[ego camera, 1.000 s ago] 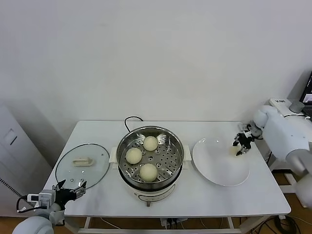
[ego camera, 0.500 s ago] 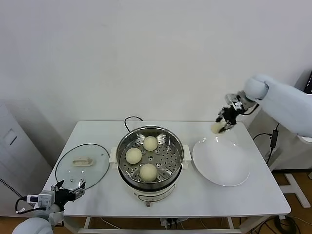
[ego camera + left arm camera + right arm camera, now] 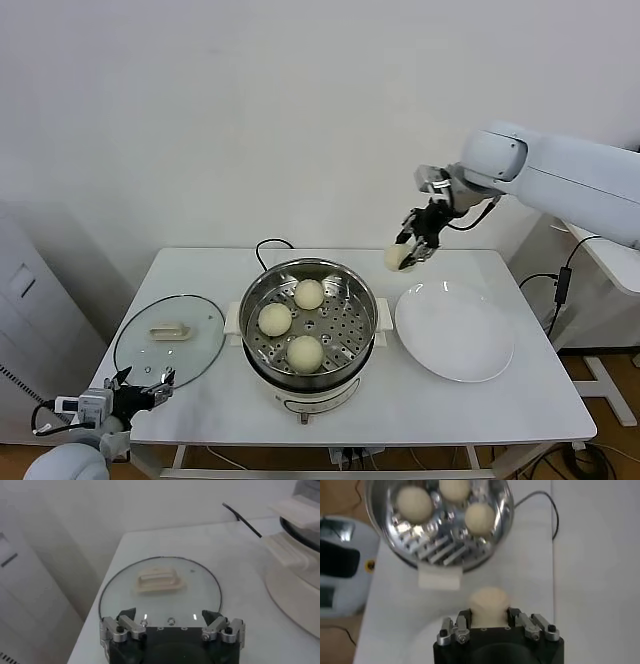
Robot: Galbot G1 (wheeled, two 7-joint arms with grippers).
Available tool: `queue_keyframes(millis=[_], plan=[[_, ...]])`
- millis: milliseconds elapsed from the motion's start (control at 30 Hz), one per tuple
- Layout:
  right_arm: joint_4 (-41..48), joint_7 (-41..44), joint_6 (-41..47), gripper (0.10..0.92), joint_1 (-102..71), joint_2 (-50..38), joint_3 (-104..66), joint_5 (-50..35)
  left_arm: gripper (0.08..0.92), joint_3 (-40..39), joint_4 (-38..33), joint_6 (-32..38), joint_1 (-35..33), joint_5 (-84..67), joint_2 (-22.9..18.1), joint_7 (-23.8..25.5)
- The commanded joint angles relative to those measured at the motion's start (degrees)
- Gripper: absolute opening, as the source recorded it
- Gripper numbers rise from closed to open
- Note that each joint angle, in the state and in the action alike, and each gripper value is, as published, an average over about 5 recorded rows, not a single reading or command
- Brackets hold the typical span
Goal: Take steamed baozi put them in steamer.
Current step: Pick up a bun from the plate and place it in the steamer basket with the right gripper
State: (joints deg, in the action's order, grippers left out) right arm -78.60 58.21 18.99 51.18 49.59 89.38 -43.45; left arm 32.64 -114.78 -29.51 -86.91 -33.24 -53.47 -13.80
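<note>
My right gripper will let go of the baozi on the empty tray space (image 3: 344,322) (image 3: 443,541) nearest the white plate, inside the steamer.
My right gripper (image 3: 406,252) is shut on a pale steamed baozi (image 3: 398,258), held in the air between the steamer (image 3: 308,322) and the white plate (image 3: 455,331), above the table's back edge. In the right wrist view that baozi (image 3: 489,602) sits between the jaws of the right gripper (image 3: 489,616), with the steamer (image 3: 438,522) beyond it. Three baozi lie on the steamer's perforated tray: one at the back (image 3: 308,294), one on the left (image 3: 274,319), one at the front (image 3: 304,353). My left gripper (image 3: 140,383) is open near the table's front left corner, holding nothing.
A round glass lid (image 3: 169,338) with a cream handle lies flat to the left of the steamer; the left wrist view shows this lid (image 3: 160,587) just ahead of the open left gripper (image 3: 170,617). A black cable (image 3: 268,246) runs behind the steamer.
My right gripper has lifted the baozi off the plate's right side and carried it up and to the left, toward the steamer. The left arm has stayed in place.
</note>
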Motion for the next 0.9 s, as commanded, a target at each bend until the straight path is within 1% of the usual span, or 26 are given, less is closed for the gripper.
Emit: queue_keyframes(millis=[33,533,900], plan=[[-10.44,-9.5,10.36,0.458,2.91,2.91,4.25,-11.93,0.823,-0.08,0.26,-0.02,0.1,0.0,-0.08,-0.02],[-9.44,-16.57,13.68,0.458,-6.3,8.24,2.17,-10.73,0.823,-0.08,0.51,-0.1,0.76,-0.03,-0.44,-0.12],[-6.84,-18.67,14.33,0.458,-12.95,9.83,0.17,-7.72,0.823,-0.64,1.45,-0.25,2.02,-0.13,-0.54,-0.14]])
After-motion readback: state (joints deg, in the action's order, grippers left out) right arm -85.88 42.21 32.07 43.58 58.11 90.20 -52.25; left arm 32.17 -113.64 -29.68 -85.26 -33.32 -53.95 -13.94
